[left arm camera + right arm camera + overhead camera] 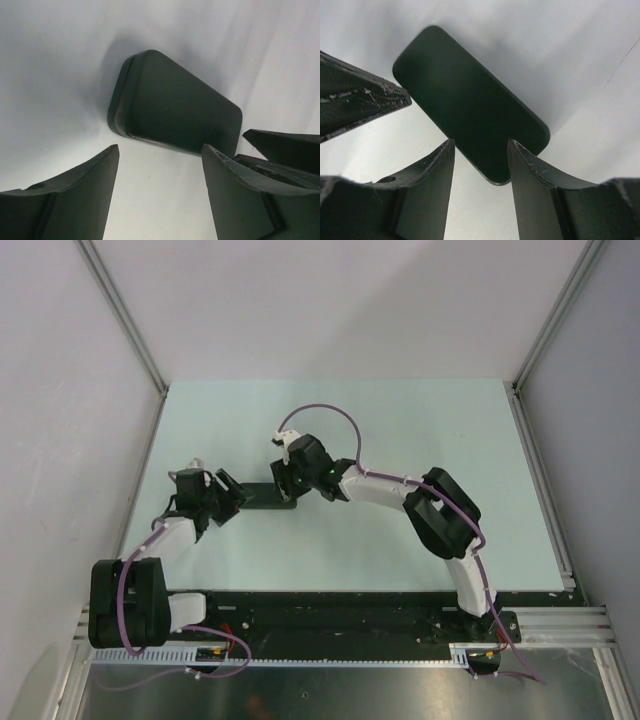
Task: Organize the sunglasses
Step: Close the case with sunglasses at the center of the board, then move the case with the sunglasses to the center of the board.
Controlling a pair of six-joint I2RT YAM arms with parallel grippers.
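The end of the black case slants under the right gripper's close-set fingers, so the robot should spread them and turn the right gripper to take the black case's long sides [527,111].
The black oblong case [265,497] lies closed on the pale table. The sunglasses are not in view in any frame. My left gripper [232,495] is open and empty at the case's left end; in the left wrist view the case [175,107] lies just beyond the gripper [160,147], apart from it. My right gripper [290,480] is open over the case's right end; in the right wrist view its jaws [481,141] stand astride the near corner of the case [470,102], above it, not gripping it.
The pale green table top [400,430] is walled by white panels at the left, back and right. Both fingers of the right gripper [285,145] show in the left wrist view, and one of the left gripper [360,102] in the right wrist view.
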